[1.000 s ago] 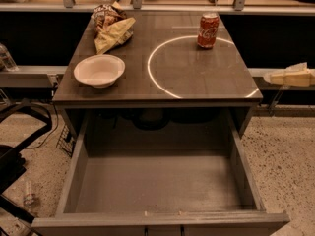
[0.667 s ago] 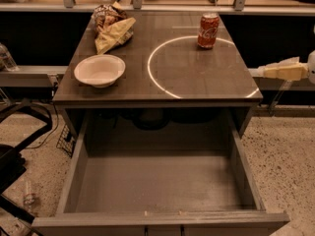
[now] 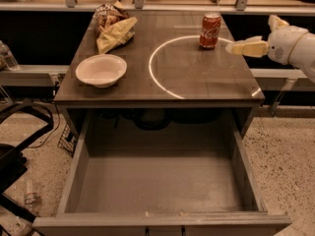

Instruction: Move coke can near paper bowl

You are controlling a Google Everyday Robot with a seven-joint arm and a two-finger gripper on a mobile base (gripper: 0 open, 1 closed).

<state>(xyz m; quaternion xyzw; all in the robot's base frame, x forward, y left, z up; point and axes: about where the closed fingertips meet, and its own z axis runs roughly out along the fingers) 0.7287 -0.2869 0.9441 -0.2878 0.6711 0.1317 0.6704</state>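
Note:
The red coke can is next for my gripper, which should go to it and close around the can's middle (image 3: 208,32), between its top and bottom.
The red coke can (image 3: 210,30) stands upright at the back right of the dark table top (image 3: 197,77), just inside a white circle marked on the top. The white paper bowl (image 3: 101,70) sits near the table's left edge, empty and far from the can. My gripper (image 3: 253,35) reaches in from the right at table-top height, a little to the right of the can and apart from it. Its pale fingers (image 3: 244,47) are spread open, with nothing between them.
A yellow chip bag (image 3: 116,33) and a brown one (image 3: 105,14) lie at the back left, behind the bowl. Below the top a wide grey drawer (image 3: 160,183) is pulled open toward me. A dark frame (image 3: 19,146) stands on the floor at left.
My gripper has come in from the right edge of the view and moved left toward the coke can. The can, the bowl and the bags have not moved.

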